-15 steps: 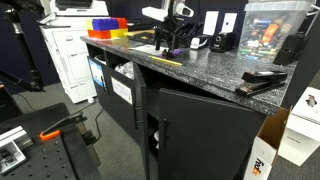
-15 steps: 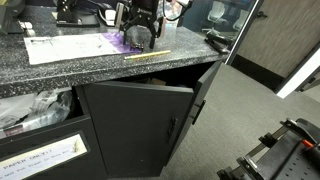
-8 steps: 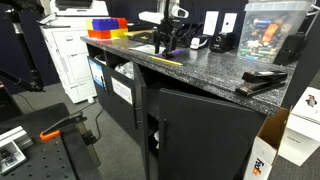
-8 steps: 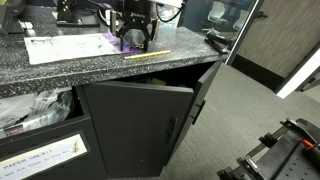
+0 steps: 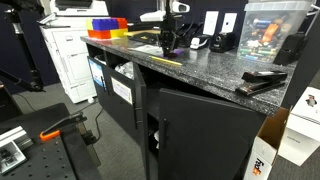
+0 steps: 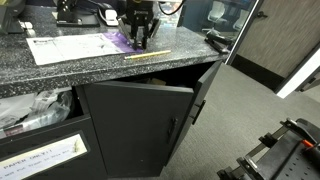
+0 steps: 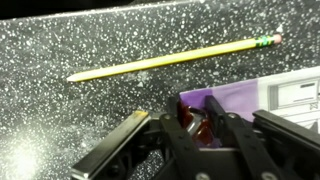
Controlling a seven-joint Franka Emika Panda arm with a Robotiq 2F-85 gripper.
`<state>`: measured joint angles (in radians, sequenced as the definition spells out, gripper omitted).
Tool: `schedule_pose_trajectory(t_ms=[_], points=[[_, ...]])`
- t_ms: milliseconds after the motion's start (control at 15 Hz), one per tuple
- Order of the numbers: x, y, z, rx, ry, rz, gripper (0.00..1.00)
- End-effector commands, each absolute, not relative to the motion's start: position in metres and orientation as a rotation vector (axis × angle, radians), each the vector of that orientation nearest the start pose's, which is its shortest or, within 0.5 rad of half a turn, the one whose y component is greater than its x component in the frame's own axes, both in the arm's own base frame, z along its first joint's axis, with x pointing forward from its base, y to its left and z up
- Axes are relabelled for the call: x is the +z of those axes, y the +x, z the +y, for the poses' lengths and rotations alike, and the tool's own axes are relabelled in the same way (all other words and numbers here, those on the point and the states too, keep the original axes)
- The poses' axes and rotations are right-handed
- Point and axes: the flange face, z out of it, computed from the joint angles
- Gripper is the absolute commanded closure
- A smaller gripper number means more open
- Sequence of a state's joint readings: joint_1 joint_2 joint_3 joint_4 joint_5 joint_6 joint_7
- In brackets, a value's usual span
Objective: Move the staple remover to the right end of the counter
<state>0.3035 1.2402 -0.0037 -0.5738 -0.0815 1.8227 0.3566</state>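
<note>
My gripper has the staple remover. It will let go of it on the speckled counter (image 5: 232, 71), next to the black stapler.
In the wrist view the staple remover (image 7: 203, 132), small and dark reddish-purple, sits between my gripper's (image 7: 197, 112) black fingers, which are shut on it. It rests on the purple edge of a printed paper (image 7: 250, 95) on the speckled counter (image 7: 90, 120). In both exterior views the gripper (image 5: 166, 45) (image 6: 140, 40) points straight down at the counter (image 5: 215, 70) (image 6: 60, 75), and its fingers hide the staple remover.
A yellow pencil (image 7: 170, 60) (image 6: 146, 55) lies just in front of the gripper. A black stapler (image 5: 262, 82) (image 6: 222, 38) lies near the counter's end. A clear plastic box (image 5: 270, 30) and coloured toy blocks (image 5: 105, 25) stand behind. A cabinet door (image 6: 140, 120) hangs open below.
The jaws went from wide open to shut on the staple remover. The arm stayed over the same spot on the paper.
</note>
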Motion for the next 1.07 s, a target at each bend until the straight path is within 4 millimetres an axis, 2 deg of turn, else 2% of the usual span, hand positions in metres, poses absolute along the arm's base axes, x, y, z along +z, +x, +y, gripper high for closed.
schedule_pose_trajectory(t_ms=[0, 133, 200, 333, 533, 600, 667, 800, 933, 1000], points=[[0.259, 0.772, 0.236, -0.099, -3.288, 0.078, 0.92], [0.289, 0.776, 0.227, -0.161, -3.307, 0.109, 0.92], [0.306, 0.779, 0.216, -0.195, -3.317, 0.131, 0.92], [0.337, 0.786, 0.18, -0.216, -3.323, 0.194, 0.92], [0.379, 0.796, 0.108, -0.255, -3.304, 0.322, 0.92], [0.387, 0.799, 0.082, -0.26, -3.29, 0.362, 0.92], [0.39, 0.801, 0.06, -0.257, -3.285, 0.391, 0.92], [0.379, 0.804, 0.017, -0.238, -3.275, 0.447, 0.92], [0.358, 0.806, -0.008, -0.198, -3.274, 0.473, 0.92], [0.345, 0.807, -0.015, -0.174, -3.275, 0.48, 0.92]])
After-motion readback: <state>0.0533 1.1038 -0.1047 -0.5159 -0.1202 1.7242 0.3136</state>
